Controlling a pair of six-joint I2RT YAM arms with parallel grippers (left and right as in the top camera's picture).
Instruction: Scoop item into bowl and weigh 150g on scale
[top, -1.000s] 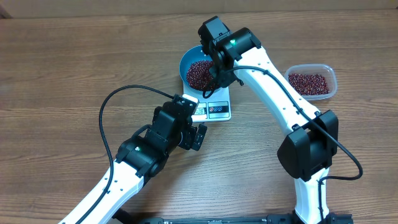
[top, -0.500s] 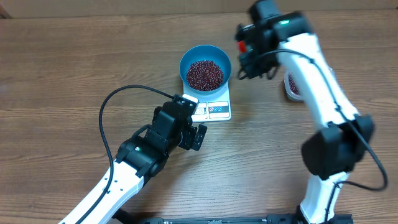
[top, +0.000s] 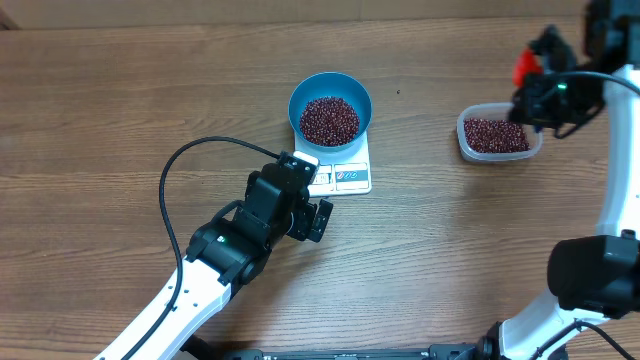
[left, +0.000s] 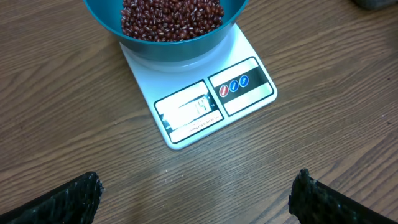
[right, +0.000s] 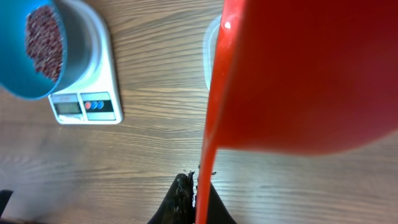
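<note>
I will release the red scoop, now held above the clear container, from my right gripper on the beans in the clear container (top: 485, 141), handle leaning over the container's rim.
The blue bowl (top: 330, 85) stands on the white scale (top: 350, 178) and holds a heap of maroon beans (top: 330, 120). In the left wrist view the bowl (left: 168, 48), its beans (left: 171, 15) and the scale (left: 249, 93) lie just ahead. My left gripper (top: 310, 200) (left: 199, 199) rests open in front of the scale's display edge, holding nothing. At the far right, my right gripper (top: 532, 92) (right: 199, 199) is shut on the handle of a red scoop (top: 522, 68) (right: 298, 74), beside the clear container. The scoop's inside is hidden.
A clear plastic container (top: 497, 135) of more beans sits at the right. In the right wrist view the red scoop covers most of it, with only an edge (right: 208, 56) showing. The left arm's black cable (top: 175, 170) loops over the table left of the scale.
My right arm has swung from above the blue bowl to the far right with the red scoop, ending by the clear container. The left arm has not moved.
</note>
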